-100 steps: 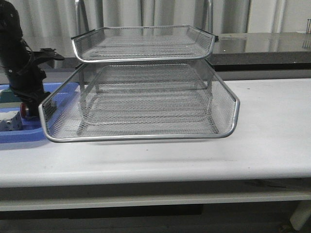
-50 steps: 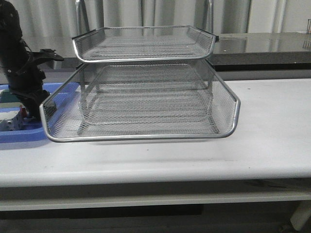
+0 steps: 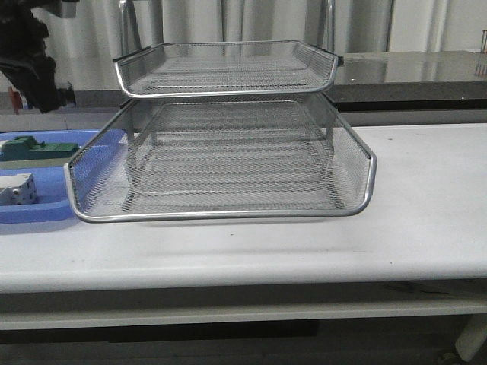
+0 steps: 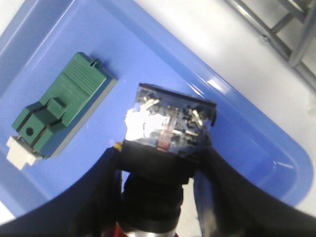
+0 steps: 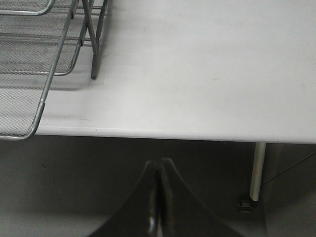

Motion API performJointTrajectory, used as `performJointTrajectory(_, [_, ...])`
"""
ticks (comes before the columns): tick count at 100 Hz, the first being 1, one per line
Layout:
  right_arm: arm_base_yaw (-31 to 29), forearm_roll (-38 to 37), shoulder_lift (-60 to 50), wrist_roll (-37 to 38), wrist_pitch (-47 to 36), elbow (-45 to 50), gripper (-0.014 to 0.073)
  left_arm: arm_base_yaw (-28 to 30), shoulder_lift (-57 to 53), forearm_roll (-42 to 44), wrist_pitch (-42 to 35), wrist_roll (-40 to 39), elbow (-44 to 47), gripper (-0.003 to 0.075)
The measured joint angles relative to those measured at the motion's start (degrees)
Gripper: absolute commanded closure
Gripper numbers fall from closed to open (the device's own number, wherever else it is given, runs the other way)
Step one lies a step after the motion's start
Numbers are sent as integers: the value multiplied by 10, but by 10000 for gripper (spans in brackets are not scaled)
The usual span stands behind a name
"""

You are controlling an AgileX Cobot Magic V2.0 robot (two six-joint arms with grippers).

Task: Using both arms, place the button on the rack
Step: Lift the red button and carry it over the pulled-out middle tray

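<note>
I will have my left gripper release the button, which hangs above the blue tray now, so that it rests near the middle of the silver wire rack's lower level (image 3: 206,162).
The button (image 4: 170,123) has a blue-black block body, a black collar and a red head, and my left gripper (image 4: 160,153) is shut on its collar. It hangs above the blue tray (image 4: 256,143). In the front view the left gripper (image 3: 38,84) is high at the far left, level with the top tier of the silver wire rack (image 3: 228,152), and a bit of red shows at its side. My right gripper (image 5: 158,168) is shut on nothing, out past the table's front edge, with a corner of the rack (image 5: 44,64) ahead of it.
The blue tray (image 3: 46,209) lies left of the rack and holds a green flat part (image 3: 30,148) and a white block (image 3: 15,188). The green part (image 4: 59,113) lies beside the held button. A white table (image 3: 426,198) stretches right of the rack.
My left arm has risen from the blue tray to the top left corner of the front view, lifting the button out of the tray. The rack has not moved.
</note>
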Motion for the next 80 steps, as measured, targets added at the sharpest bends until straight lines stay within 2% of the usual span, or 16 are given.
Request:
performJointTrajectory(13, [0,0,0,0,0,0,662,0,-41,0,48,-14,0,741])
performJointTrajectory(25, [0,0,0,0,0,0,662,0,-77,-9,62,-35,0,741])
performJointTrajectory(51, [0,0,0,0,0,0,662,-2,-168,-103,65,-42,10,741])
performJointTrajectory(68, [0,0,0,0,0,0,662,-33,-232,-112,67,-43,53,741])
performJointTrajectory(80, [0,0,0,0,0,0,662,-76,-261,-114,69,-43,95,741])
